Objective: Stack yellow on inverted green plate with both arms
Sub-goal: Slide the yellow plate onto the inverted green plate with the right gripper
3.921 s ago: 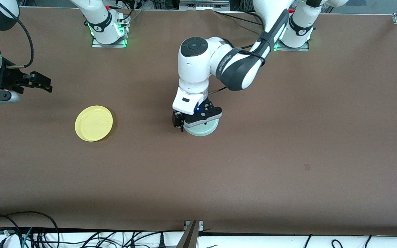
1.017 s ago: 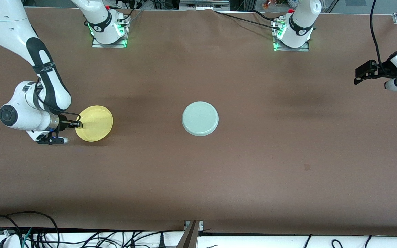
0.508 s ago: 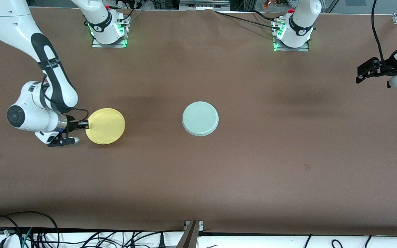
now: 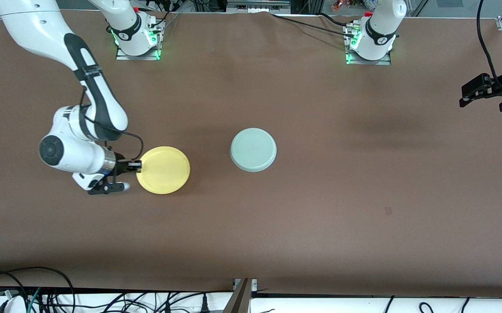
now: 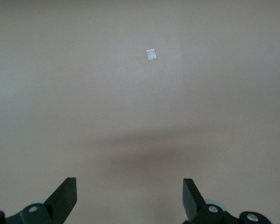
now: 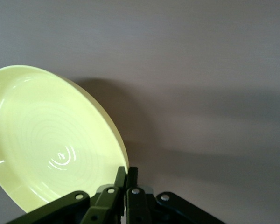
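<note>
Next, my right gripper needs to carry the yellow plate across to the green plate, and only then let go of it so that it lands squarely over the middle of the green plate's flat bottom side (image 4: 254, 149).
The yellow plate (image 4: 164, 170) hangs just above the table, gripped by its rim on the side toward the right arm's end. My right gripper (image 4: 137, 165) is shut on that rim; in the right wrist view the yellow plate (image 6: 51, 140) shows its ringed inside, tilted, with the right gripper (image 6: 126, 173) pinching its edge. The green plate (image 4: 253, 149) lies upside down mid-table, its flat ringed underside up, apart from the yellow one. My left gripper (image 4: 468, 96) waits open over the table's edge at the left arm's end; in the left wrist view the left gripper (image 5: 129, 192) holds nothing.
A small pale patch (image 4: 388, 211) marks the brown table nearer the front camera, toward the left arm's end. Both arm bases (image 4: 135, 37) stand along the edge farthest from the front camera. Cables (image 4: 25, 291) lie off the table's near edge.
My right gripper has closed on the yellow plate's rim and carried it toward the green plate. The left arm has risen and drawn far back toward its end of the table.
</note>
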